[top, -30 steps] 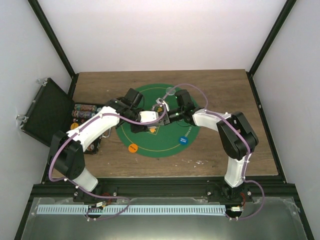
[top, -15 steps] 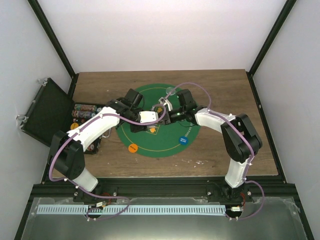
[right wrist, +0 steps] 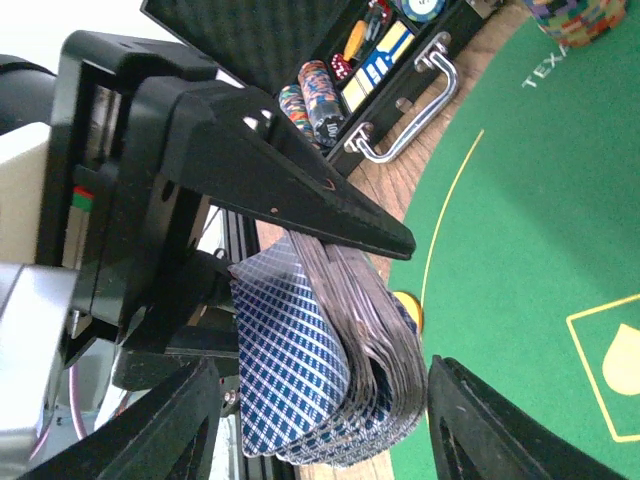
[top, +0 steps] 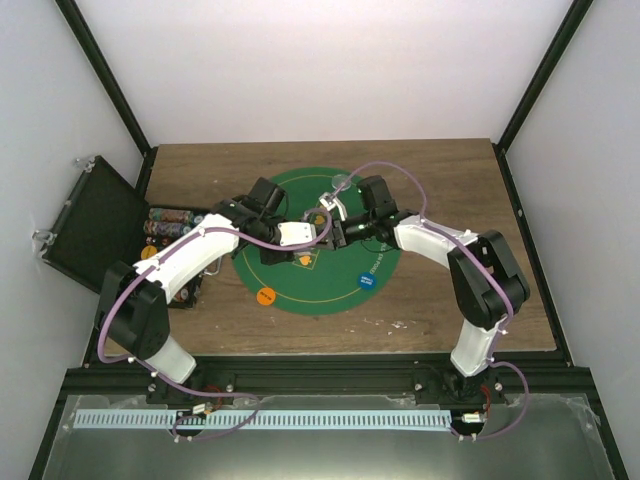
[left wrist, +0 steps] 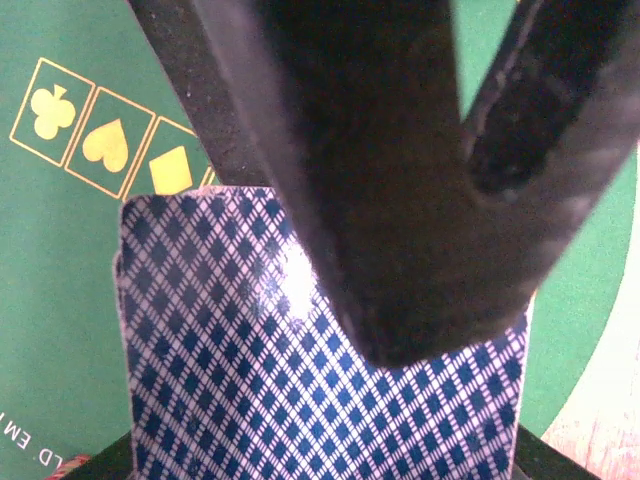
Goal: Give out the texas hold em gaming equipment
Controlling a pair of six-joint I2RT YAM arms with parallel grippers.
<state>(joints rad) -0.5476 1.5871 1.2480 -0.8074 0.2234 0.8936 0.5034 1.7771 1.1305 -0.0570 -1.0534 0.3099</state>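
Note:
My right gripper's fingers surround the deck's whole loose end, so next my right gripper pinches only the top card (right wrist: pixel 295 390) and pulls it away from the deck.
A deck of blue-backed playing cards (right wrist: pixel 300 350) hangs over the green mat, bent at its lower end, with my left gripper (top: pixel 303 238) shut on it. In the left wrist view a black finger (left wrist: pixel 400 250) stands in front of the top card (left wrist: pixel 250 380). My right gripper (right wrist: pixel 320 410) is open, one finger on each side of the deck's free end, with gaps showing. An orange disc (top: pixel 265 296), a blue disc (top: pixel 367 282) and a clear disc (top: pixel 340 183) lie on the mat.
The round green felt mat (top: pixel 330 295) covers the middle of the wooden table. An open black case (top: pixel 90 225) with rows of chips (top: pixel 168 220) stands at the left edge. Both arms meet over the mat's centre.
My right gripper's jaws have spread wider around the deck, and the right arm's elbow has shifted slightly right. The left gripper has kept its hold on the cards.

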